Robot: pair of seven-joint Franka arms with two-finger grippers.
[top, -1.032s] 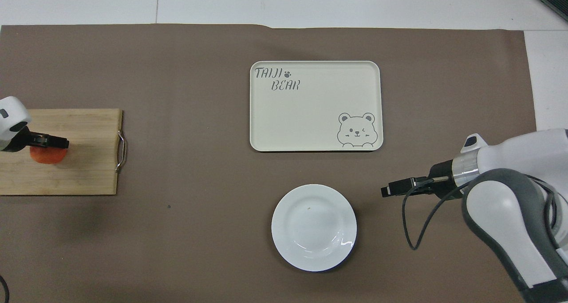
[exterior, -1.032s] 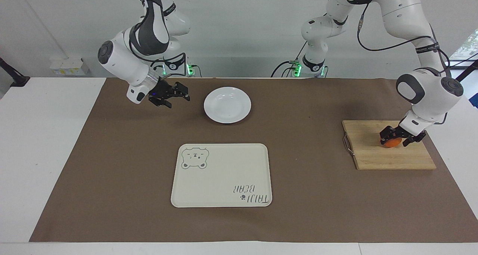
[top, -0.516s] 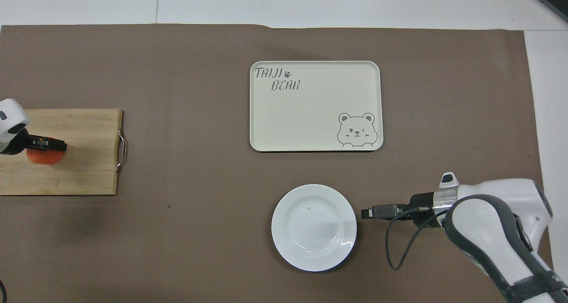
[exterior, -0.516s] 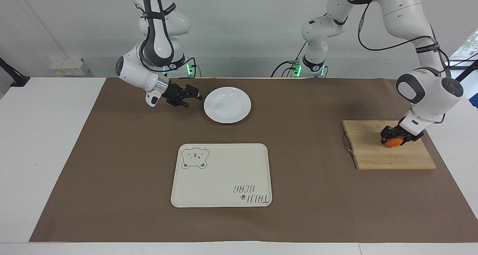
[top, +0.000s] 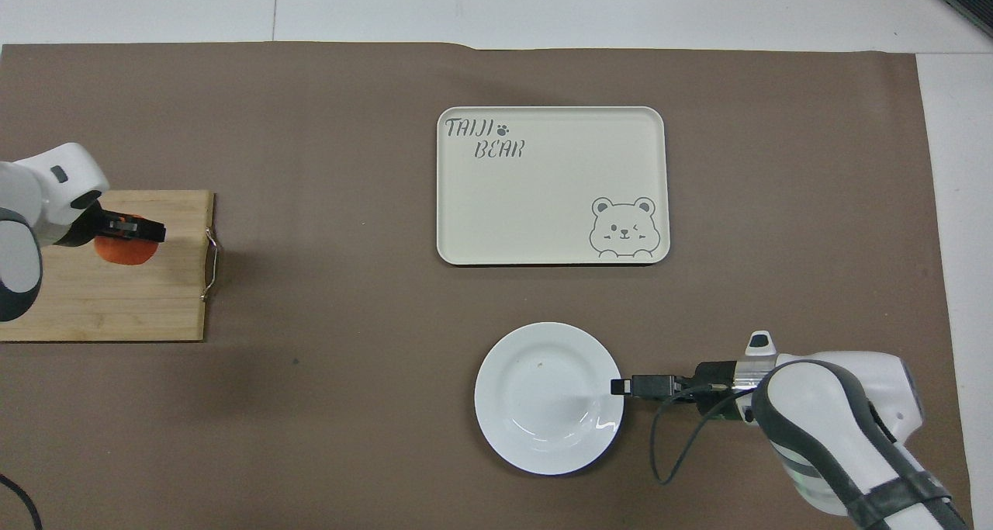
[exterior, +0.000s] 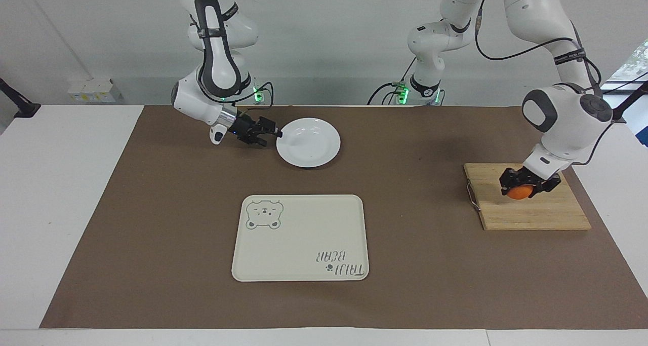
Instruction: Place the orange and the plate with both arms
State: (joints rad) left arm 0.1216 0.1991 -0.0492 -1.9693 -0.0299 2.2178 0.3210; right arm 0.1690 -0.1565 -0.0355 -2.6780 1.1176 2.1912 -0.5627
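The robot's left gripper needs to release the orange in the middle of the white plate [top: 555,407].
The white plate [exterior: 309,142] lies on the brown mat close to the robots' end of the table; it also shows in the overhead view [top: 543,398]. My right gripper [exterior: 271,136] is low at the plate's rim on the right arm's side, fingers open; in the overhead view the right gripper [top: 621,386] has its tip on that rim. My left gripper [exterior: 520,188] is shut on the orange [exterior: 517,193] and holds it just over the wooden board [exterior: 531,214]. The orange [top: 120,252] shows half hidden under the left gripper [top: 132,237] from above.
A cream rectangular tray [exterior: 301,237] with a bear drawing and lettering lies mid-table, farther from the robots than the plate. The wooden board with a metal handle [top: 211,265] sits at the left arm's end. A brown mat [exterior: 430,265] covers the table.
My right gripper has come down and moved sideways up to the plate's rim. My left gripper closed on the orange and carried it up and toward the board's handle end.
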